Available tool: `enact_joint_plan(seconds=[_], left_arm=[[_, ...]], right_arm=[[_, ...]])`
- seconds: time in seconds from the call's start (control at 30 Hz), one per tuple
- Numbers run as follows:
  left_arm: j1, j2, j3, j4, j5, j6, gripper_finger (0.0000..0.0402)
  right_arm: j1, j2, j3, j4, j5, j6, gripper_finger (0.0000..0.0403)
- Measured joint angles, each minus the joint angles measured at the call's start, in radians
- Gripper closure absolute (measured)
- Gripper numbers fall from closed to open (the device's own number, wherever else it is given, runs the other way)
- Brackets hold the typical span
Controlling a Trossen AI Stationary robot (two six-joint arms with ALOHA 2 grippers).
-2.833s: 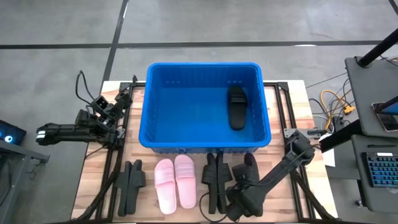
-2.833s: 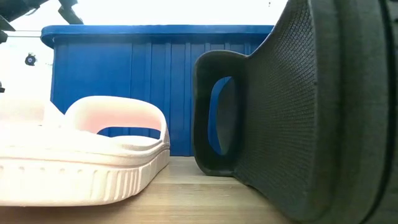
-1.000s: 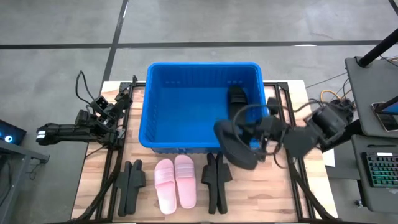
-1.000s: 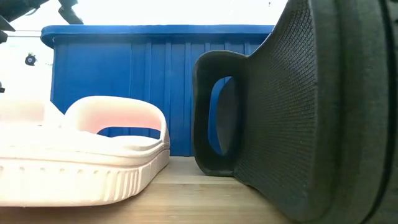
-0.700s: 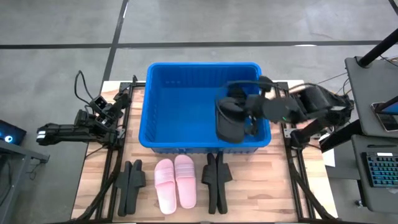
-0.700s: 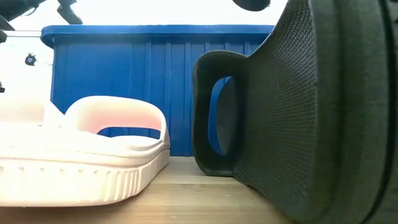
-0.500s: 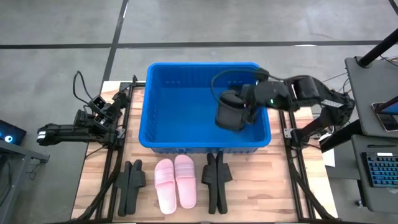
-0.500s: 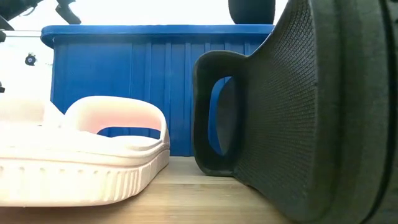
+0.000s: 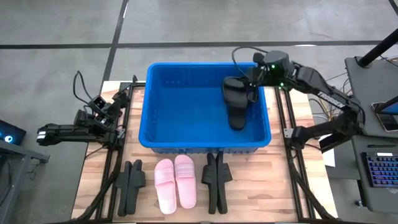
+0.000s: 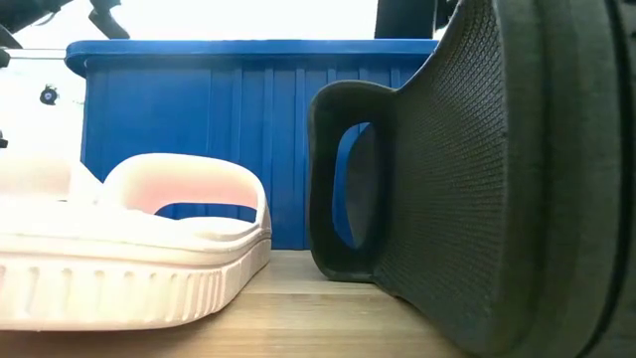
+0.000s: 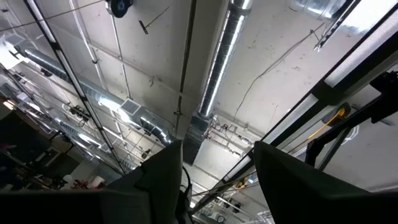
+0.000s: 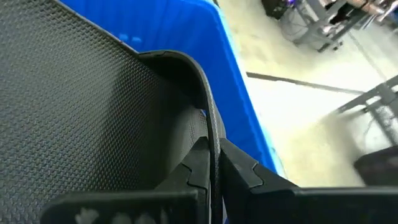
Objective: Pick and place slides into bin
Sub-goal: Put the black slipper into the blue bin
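My right gripper is going to release the black slide on the blue bin's bottom, close to the side (image 9: 240, 110) nearest the desk. The held slide is now at the blue bin.
My right gripper (image 9: 251, 83) reaches over the far right part of the blue bin (image 9: 155, 140) and is shut on a black slide (image 9: 234, 89). A second black slide (image 9: 237, 118) lies on the bin's floor just nearer. On the table in front of the bin stand two black pairs (image 9: 131, 185) (image 9: 215, 180) on edge, with the pink pair (image 9: 175, 181) flat on its soles between them. The low view shows a pink slide (image 10: 129, 254) and a black one (image 10: 487, 179) close up. My left gripper (image 11: 217, 180) is open at the table's left edge and points up at the ceiling. My right gripper pinches the black slide's strap at its edge (image 12: 213, 146) between its two fingers, one finger (image 12: 196, 168) against the strap's inner side and one (image 12: 242, 171) on the outer. The slide hangs over the bin's inside; whether it touches the slide below, I cannot tell.
The bin's rolled rim (image 9: 202, 64) and tall walls (image 10: 199, 129) enclose the drop space. Metal frame rails (image 9: 287, 112) run along both sides of the wooden table (image 9: 273, 186). A desk with a keyboard (image 9: 379, 168) stands off the right edge.
My right gripper has carried the black slide from just outside the bin's near right wall up over the rim and toward the far edge, to the bin's far right part. The slide has been lifted off the table and has turned about on the way.
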Motion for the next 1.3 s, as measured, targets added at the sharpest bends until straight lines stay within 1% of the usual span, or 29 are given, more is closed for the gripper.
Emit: enact_joint_plan(seconds=[0.1,0.27,0.43,0.53,0.73,0.83,1.03,1.3], left_arm=[[-0.001,0.001,0.0,0.0,-0.021,0.004,0.0218],[0.0,0.0,0.0,0.0,-0.061,0.077,0.0218],[0.0,0.0,0.0,-0.001,-0.086,0.098,0.0218],[0.0,0.002,0.0,0.0,-0.087,0.122,0.0218],[0.0,0.008,0.0,-0.001,-0.086,0.125,0.0218],[0.0,0.012,0.0,-0.001,-0.086,0.126,0.0218],[0.0,0.027,0.0,-0.002,-0.086,0.126,0.0218],[0.0,0.048,0.0,0.0,-0.086,0.124,0.0218]], right_arm=[[-0.039,-0.016,-0.087,0.05,-0.011,-0.087,0.0391],[-0.09,-0.008,-0.188,0.055,-0.007,-0.195,0.0391],[-0.11,0.022,-0.294,0.138,0.097,-0.262,0.0391],[-0.11,0.039,-0.348,0.214,0.104,-0.347,0.0391],[-0.123,0.081,-0.409,0.215,0.105,-0.467,0.0391],[-0.129,0.108,-0.426,0.224,0.132,-0.532,0.0391],[-0.129,0.145,-0.434,0.337,0.179,-0.647,0.0391],[-0.183,0.177,-0.457,0.339,0.152,-0.671,0.039]])
